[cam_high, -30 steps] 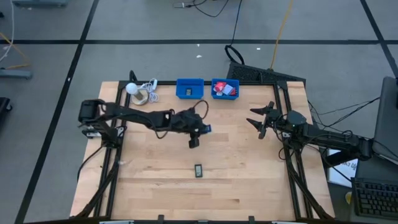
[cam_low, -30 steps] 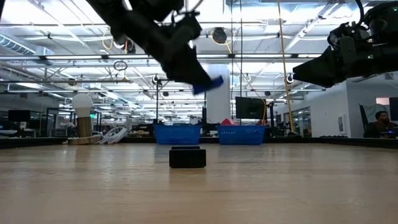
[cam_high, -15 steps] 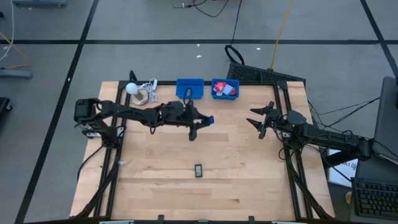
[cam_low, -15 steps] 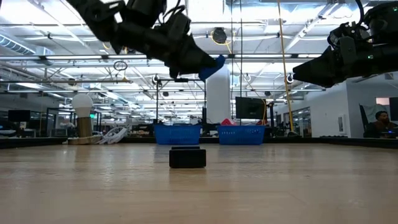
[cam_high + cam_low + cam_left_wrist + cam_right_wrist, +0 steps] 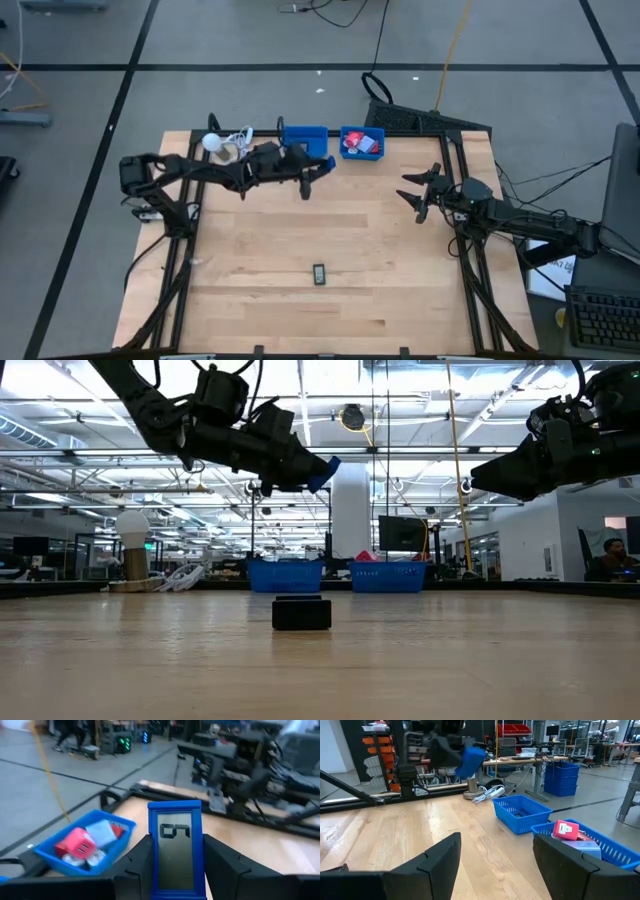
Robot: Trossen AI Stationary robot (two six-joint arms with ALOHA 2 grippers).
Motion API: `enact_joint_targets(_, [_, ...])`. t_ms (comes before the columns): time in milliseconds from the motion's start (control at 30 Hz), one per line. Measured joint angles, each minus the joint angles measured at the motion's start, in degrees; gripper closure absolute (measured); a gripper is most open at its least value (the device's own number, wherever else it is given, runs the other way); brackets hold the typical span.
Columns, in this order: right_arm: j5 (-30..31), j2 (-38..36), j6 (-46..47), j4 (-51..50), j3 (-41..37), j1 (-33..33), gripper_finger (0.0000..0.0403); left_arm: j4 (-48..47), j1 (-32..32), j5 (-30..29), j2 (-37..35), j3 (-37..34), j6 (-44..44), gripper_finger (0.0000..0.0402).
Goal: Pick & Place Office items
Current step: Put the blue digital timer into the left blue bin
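Next, I release the dark blue flat piece from my left gripper inside the blue bin nearer the white ball (image 5: 309, 147). The piece is high over the table's far part.
My left gripper (image 5: 318, 168) hangs high over the table's far part, at the near edge of the left blue bin (image 5: 305, 133), shut on a dark blue flat piece with a grey display (image 5: 176, 850). That piece also shows in the low view (image 5: 322, 471). The right blue bin (image 5: 361, 143) holds red and light blue office items (image 5: 82, 842). A dark flat piece (image 5: 319, 273) lies on the wood near the table's middle front. My right gripper (image 5: 412, 190) waits open at the table's right side, with nothing between its fingers (image 5: 435, 865). My left gripper pinches the blue piece by its two long edges (image 5: 151, 857) between its two fingers (image 5: 222, 865). The fingers lie about level, pointing toward the table's right, along the piece. Its far end (image 5: 175, 807) sticks out past the fingertips. The piece is lifted clear, high above the table.
A lamp with a round white bulb and a coiled cord (image 5: 218, 146) sits at the far left beside the bins. The black frame rails (image 5: 455, 160) stand at the table's right. Bare wood (image 5: 380, 250) stretches between the dark piece and my right arm.
My left gripper has carried the blue piece toward the table's far edge and the left bin. It has tipped up from slanting downward to about level. The piece stays pinched and clear of the table. The dark piece on the wood has not moved.
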Motion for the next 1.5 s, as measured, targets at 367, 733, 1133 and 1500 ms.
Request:
enact_joint_targets(367, [0.0,0.0,0.0,0.0,0.0,0.0,0.0165,-6.1,8.1,-22.9,0.0,0.0,-9.5,0.0267])
enact_joint_targets(733, [0.0,0.0,0.0,0.0,0.0,0.0,0.0165,-12.8,14.4,-23.1,1.9,0.0,-19.9,0.0267])
enact_joint_targets(1133, [0.0,0.0,0.0,0.0,0.0,0.0,0.0165,-17.1,13.3,-21.1,11.3,5.9,-22.1,0.0267])
enact_joint_targets(1500, [0.0,0.0,0.0,0.0,0.0,0.0,0.0165,-18.6,14.2,-23.6,12.5,6.2,-23.5,0.0263])
